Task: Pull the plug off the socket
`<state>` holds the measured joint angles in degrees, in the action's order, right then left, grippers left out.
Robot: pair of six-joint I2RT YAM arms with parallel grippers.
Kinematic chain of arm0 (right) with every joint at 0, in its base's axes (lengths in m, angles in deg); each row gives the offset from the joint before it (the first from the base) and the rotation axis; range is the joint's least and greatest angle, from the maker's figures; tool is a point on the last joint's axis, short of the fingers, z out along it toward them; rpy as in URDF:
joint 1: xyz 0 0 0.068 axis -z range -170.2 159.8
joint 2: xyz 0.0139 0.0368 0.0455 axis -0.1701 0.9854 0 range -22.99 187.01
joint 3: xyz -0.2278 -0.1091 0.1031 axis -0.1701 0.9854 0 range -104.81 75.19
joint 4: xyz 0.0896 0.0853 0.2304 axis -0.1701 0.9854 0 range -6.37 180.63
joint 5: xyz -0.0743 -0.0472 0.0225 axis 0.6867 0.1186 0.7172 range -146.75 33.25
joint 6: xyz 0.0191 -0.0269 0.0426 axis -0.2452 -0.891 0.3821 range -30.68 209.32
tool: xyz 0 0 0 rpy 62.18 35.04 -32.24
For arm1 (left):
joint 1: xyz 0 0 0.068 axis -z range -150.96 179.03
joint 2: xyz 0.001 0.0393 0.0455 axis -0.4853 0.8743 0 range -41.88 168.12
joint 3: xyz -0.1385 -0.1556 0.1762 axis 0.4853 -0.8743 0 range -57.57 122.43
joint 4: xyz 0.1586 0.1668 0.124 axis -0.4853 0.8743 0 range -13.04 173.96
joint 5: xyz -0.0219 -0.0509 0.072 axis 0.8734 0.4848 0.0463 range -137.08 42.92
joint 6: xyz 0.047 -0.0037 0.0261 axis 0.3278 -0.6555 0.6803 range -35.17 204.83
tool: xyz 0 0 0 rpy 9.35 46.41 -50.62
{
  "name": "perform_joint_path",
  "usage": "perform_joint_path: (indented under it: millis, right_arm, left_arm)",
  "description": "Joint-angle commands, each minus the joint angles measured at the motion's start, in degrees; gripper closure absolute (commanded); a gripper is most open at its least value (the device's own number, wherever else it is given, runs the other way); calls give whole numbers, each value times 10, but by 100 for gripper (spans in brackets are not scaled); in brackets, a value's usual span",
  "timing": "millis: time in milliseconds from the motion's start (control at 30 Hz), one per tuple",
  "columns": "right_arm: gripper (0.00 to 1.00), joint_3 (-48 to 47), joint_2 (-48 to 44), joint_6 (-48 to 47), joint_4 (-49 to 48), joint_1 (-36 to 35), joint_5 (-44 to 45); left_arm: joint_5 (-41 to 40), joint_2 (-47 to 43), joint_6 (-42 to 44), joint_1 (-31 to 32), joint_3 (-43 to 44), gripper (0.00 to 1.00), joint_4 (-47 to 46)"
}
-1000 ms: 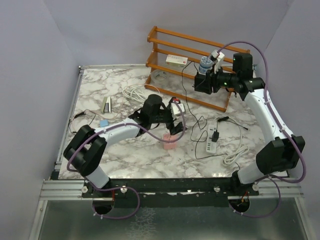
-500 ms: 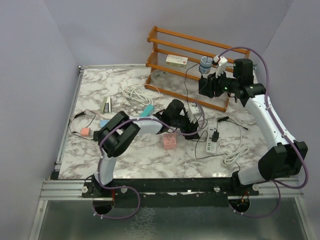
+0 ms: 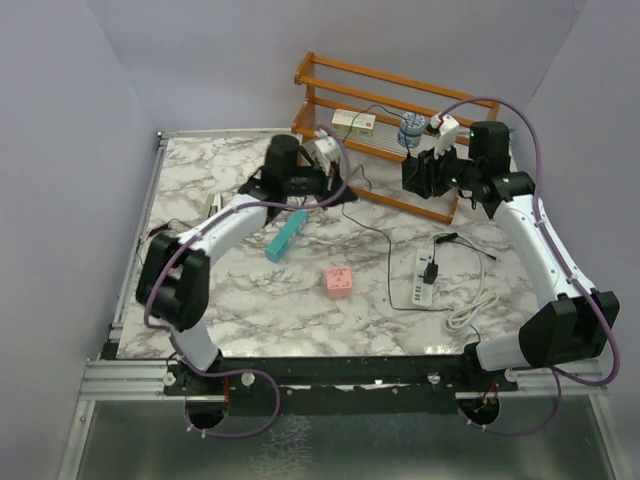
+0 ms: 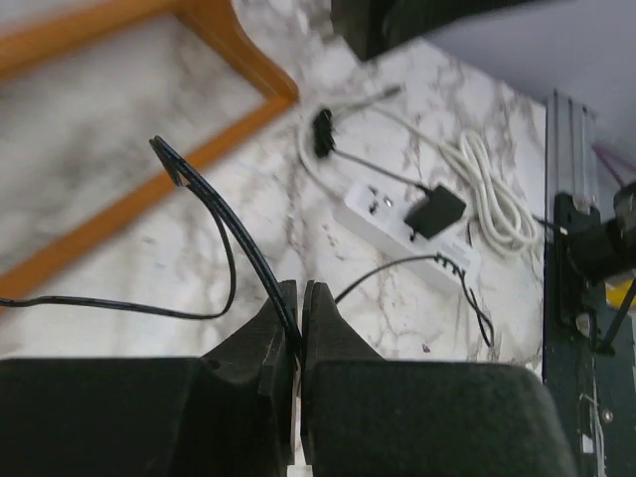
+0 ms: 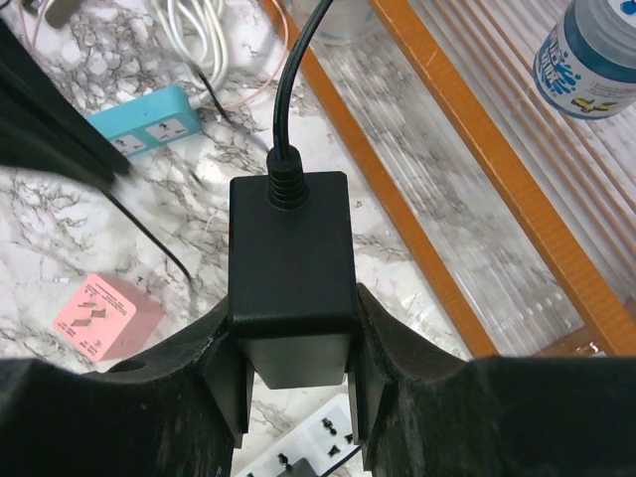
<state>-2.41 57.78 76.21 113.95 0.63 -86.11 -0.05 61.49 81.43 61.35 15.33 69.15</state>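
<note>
The robot's left gripper needs to release the black cable on the marble (image 3: 228, 268) next to the teal power strip, away from the pink cube.
My right gripper (image 3: 422, 176) is raised in front of the wooden rack, shut on a black plug (image 5: 288, 260); its fingers (image 5: 370, 338) press the plug's two sides. The plug hangs free above the white socket strip (image 3: 418, 276), which lies on the marble to the right with another small black plug (image 3: 430, 270) in it. The plug's thin black cable (image 3: 375, 232) trails across the table. My left gripper (image 4: 300, 290) is shut on that cable near the rack's front rail; in the top view the left gripper (image 3: 337, 193) is left of the right one.
The wooden rack (image 3: 375, 195) stands at the back with a small bottle (image 5: 586, 55) and a box on it. A teal power strip (image 3: 285, 236), a pink cube (image 3: 338, 282) and a coiled white cord (image 3: 470, 305) lie on the marble table (image 3: 230, 300).
My left arm swung from the table's middle back toward the rack, and its jaws went from open to shut on the black cable. The right gripper stayed near the rack holding the plug.
</note>
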Motion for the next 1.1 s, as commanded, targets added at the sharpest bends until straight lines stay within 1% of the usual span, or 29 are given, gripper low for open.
perform_joint_path:
  millis: [0,133,233,300,367,500,600,700,800,867,967,1067]
  right_arm:
    - [99,-34,-10,-10,-5,-1,-17]
    - [100,-49,-4,-14,-9,-1,-53]
    - [100,-69,6,-16,-7,-2,-77]
    - [100,-83,12,-17,-6,-5,-92]
    - [100,-96,18,-20,-3,-16,-98]
    - [99,-109,26,-31,-7,-53,-98]
    - [99,-117,33,-28,-16,-75,-96]
    - [99,-127,48,-30,-18,-99,-96]
    - [99,-137,81,-38,-15,-141,-90]
    - [99,-150,108,-36,-15,-170,-92]
    - [98,-176,157,-30,-20,-214,-98]
    - [98,-220,226,-11,-22,-255,-100]
  left_arm:
    - [24,-143,-20,-76,50,100,84]
    - [-28,-220,-1,-151,113,100,184]
    - [-105,-272,42,-197,168,100,242]
    - [-180,-291,77,-220,219,100,291]
    - [-257,-299,101,-237,268,100,324]
    - [-359,-308,120,-256,341,100,339]
    - [-410,-293,132,-262,396,100,343]
    - [-462,-269,164,-262,443,100,357]
    - [-534,-252,218,-263,451,100,359]
    - [-561,-250,257,-263,441,100,363]
    - [-572,-268,270,-264,389,100,370]
    - [-572,-296,251,-266,314,100,376]
